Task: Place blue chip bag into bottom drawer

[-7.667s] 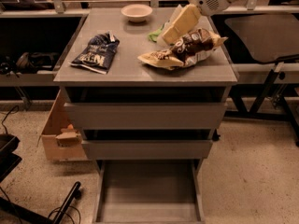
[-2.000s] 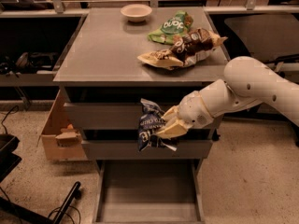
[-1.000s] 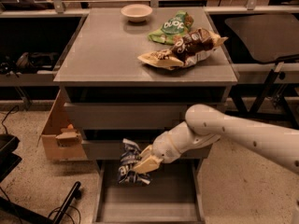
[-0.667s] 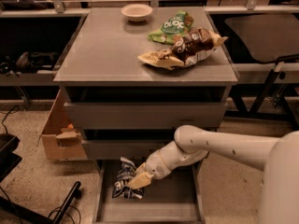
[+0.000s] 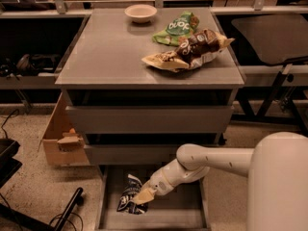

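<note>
Next, my gripper should lower the blue chip bag, now still held high over the open bottom drawer, and release it on the bottom drawer's inside (image 5: 164,202), close to the drawer's side by my arm.
The blue chip bag (image 5: 129,200), dark navy with white lettering, is held at the open bottom drawer (image 5: 180,215) toward its left side. My gripper (image 5: 141,197) reaches over the drawer from the right on a white arm. It is shut on the bag's right edge. I cannot tell whether the bag rests on the drawer floor.
On the cabinet top lie a green bag (image 5: 176,28), a larger brown-and-cream bag (image 5: 188,50) and a small bowl (image 5: 140,13). The two upper drawers (image 5: 147,119) stand slightly out. A cardboard box (image 5: 58,138) sits left of the cabinet. Cables lie on the floor at bottom left.
My arm carried the blue chip bag from in front of the middle drawers left to the open bottom drawer.
</note>
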Robot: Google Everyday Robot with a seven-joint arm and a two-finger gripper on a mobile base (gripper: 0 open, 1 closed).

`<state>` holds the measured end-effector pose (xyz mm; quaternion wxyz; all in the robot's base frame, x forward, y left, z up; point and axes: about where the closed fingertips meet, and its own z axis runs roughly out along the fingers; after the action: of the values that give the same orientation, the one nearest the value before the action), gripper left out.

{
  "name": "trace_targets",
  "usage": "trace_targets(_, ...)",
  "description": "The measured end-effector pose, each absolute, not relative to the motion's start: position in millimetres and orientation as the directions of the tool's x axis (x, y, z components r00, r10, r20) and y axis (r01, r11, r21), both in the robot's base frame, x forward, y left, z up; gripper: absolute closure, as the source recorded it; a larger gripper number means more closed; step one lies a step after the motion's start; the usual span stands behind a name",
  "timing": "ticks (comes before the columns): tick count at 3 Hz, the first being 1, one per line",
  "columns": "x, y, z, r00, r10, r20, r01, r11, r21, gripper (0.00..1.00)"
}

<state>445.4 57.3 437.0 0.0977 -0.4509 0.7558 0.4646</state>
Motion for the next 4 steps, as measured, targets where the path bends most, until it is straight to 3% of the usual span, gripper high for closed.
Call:
trace_targets(1,466,49,397,-0.638,-0.568,-0.520,-0.737,0.252,0.627,1.00)
trace_targets(3,491,-47,280,-0.849,-0.359,-0.389,-0.528,0.536,0.658,1.00)
trace_targets(4,493,-70,227,-0.906,-0.250,-0.342,-0.421,0.619,0.663,1.00)
